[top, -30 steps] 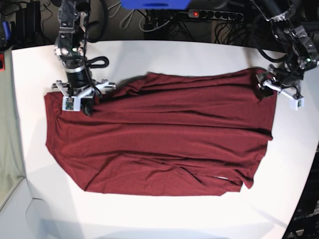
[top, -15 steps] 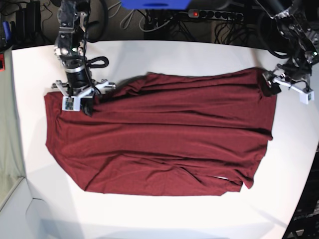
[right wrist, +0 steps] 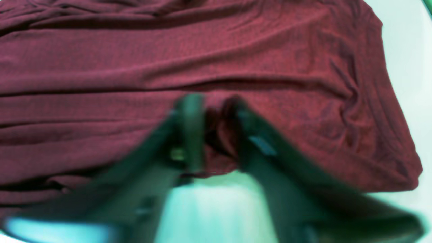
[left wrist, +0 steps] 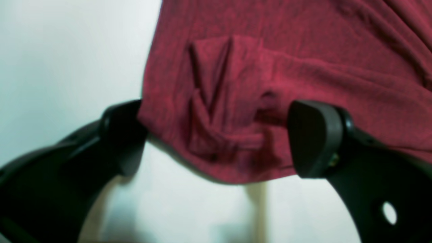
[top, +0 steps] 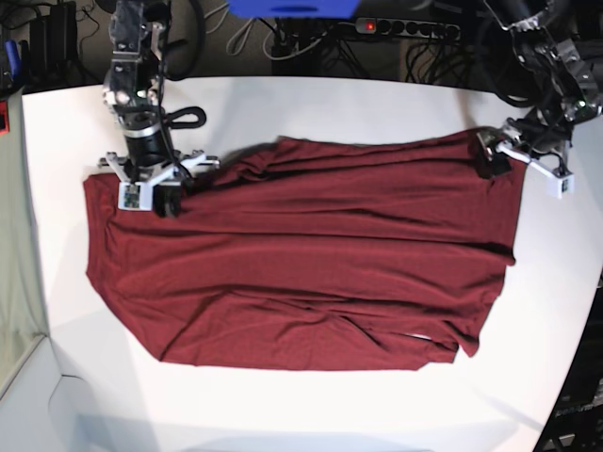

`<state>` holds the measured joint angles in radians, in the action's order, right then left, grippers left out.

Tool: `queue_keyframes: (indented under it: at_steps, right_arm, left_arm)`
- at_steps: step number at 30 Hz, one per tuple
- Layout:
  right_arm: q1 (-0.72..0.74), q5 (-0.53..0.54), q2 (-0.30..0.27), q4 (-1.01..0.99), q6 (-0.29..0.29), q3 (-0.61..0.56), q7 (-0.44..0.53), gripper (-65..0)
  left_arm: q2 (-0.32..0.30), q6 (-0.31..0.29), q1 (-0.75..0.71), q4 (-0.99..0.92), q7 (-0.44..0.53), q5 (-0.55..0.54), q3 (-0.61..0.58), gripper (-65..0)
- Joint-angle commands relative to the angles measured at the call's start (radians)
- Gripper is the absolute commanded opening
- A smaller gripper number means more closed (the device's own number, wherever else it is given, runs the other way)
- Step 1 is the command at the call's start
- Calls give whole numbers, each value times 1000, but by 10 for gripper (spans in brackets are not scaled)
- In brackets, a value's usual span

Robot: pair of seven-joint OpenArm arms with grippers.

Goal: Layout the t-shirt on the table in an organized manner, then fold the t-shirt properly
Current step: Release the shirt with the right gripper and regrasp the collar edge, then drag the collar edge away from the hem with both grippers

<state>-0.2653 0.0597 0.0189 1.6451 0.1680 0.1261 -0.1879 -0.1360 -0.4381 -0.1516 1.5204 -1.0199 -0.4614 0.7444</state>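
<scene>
A small fold crumples the near left corner of the t-shirt, so the robot's left gripper will pinch the t-shirt's outer edge point(left wrist: 156, 119) there and pull that corner straight before folding.
The maroon t-shirt point(top: 311, 264) lies spread wide across the white table point(top: 311, 104), with long creases and a ragged near hem. My left gripper point(top: 495, 155) is at the shirt's far right corner. In the left wrist view this gripper point(left wrist: 216, 138) is open wide, and the wrinkled corner of the t-shirt point(left wrist: 236, 101) lies between its black fingers point(left wrist: 314, 138). My right gripper point(top: 160, 200) is at the shirt's far edge, on the left. In the blurred right wrist view its fingers point(right wrist: 190, 131) stand apart, with a small bunch of the t-shirt point(right wrist: 219, 141) between them.
A power strip point(top: 405, 26) with a red light, cables and a blue object point(top: 292, 8) lie beyond the table's far edge. The table's curved edge runs close past the left arm on the right side. White tabletop shows beyond the shirt's far hem.
The left gripper shifted a little over the shirt's far right corner and opened wider. The right gripper's fingers have parted on the cloth.
</scene>
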Motion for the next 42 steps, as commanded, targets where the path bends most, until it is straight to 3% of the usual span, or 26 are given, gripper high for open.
queue_keyframes:
  at_steps: [1,3,6,14,16,23,26,42]
  right_arm:
    - [1,9,-3,27,3,5,29,-404]
    - [-4,10,-3,28,3,4,29,-314]
    - [-29,12,-3,59,3,4,29,-242]
    - [-142,7,0,186,3,-104,29,-223]
    - [-164,6,0,183,3,-151,29,-223]
    - [-164,6,0,83,3,-210,29,-223]
    - [-147,6,0,51,3,-210,29,-223]
    - [-119,6,3,-9,3,-228,29,-222]
  left_arm:
    - [-11,-1,4,13,-1,-7,0,-15]
    - [-11,-1,7,12,-1,-7,-6,-15]
    - [-14,-1,8,-5,-1,-7,-21,-15]
    - [-17,-3,10,-50,20,-7,-21,-29]
    - [-17,-3,2,-50,48,-7,-21,-88]
    - [-15,-3,1,-54,51,-7,-21,-448]
    - [-18,-3,-1,-93,57,-7,-21,-537]
    - [-20,-3,-1,-163,59,-7,-19,-527]
